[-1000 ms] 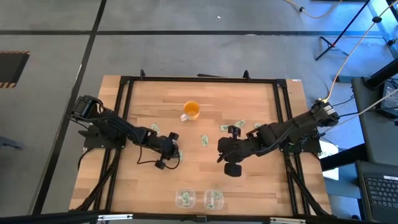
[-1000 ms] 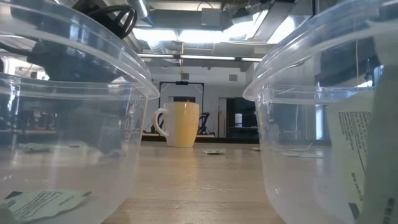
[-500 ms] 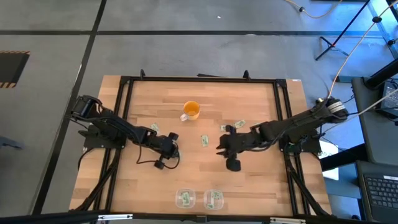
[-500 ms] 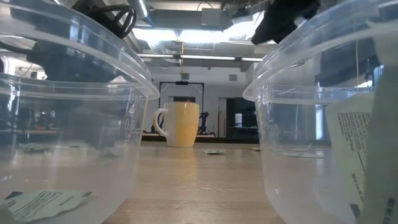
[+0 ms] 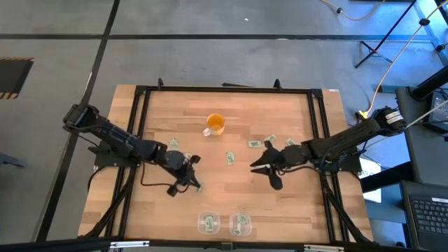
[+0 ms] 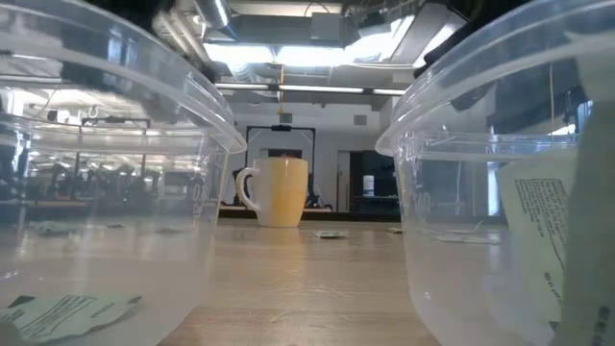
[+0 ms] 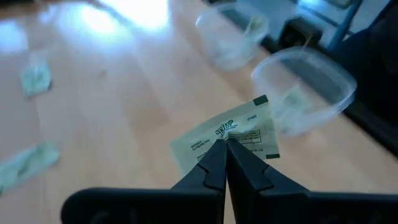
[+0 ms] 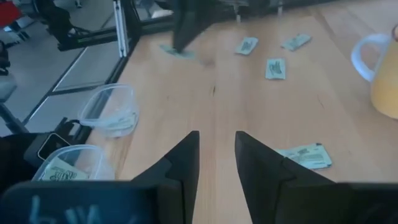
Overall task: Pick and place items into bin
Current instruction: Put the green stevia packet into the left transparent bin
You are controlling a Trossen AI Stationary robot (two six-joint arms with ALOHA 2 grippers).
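Note:
My left gripper has the pale green and white packet. It will let go of it inside the clear bin closer to my left gripper point(image 5: 208, 222) point(image 7: 298, 101).
My left gripper point(image 5: 193, 182) point(image 7: 226, 144) is over the near-middle of the table, shut on one pale green and white packet point(image 7: 229, 132) point(image 5: 199, 187). Two clear bins point(image 5: 208, 223) point(image 5: 240, 223) stand at the near edge, each with packets inside point(image 6: 67, 309) point(image 6: 546, 252). My right gripper point(image 5: 257, 163) point(image 8: 216, 152) hovers open right of centre, holding nothing. Loose packets lie flat on the wood point(image 5: 229, 159) point(image 5: 255, 143) point(image 5: 271, 139) point(image 5: 173, 143) point(image 8: 305, 155). My left gripper pinches the packet between its two fingertips point(image 7: 217, 155) at one long edge point(image 7: 225, 142), only at their free ends. The fingers slant toward the near edge and the bins. The packet sticks out beyond the tips, tilted, and looks lifted clear of the table.
An orange cup point(image 5: 215, 124) point(image 6: 279, 192) point(image 8: 382, 68) stands upright at the far middle of the table. A black frame point(image 5: 224, 89) runs round the tabletop. Bare wood lies between my left gripper and the bins.
My left gripper has moved toward the near edge and the bins, carrying the packet off the table; its dark shape has risen to the top edge of the low view. My right gripper has drawn back toward the table's right edge, still open.

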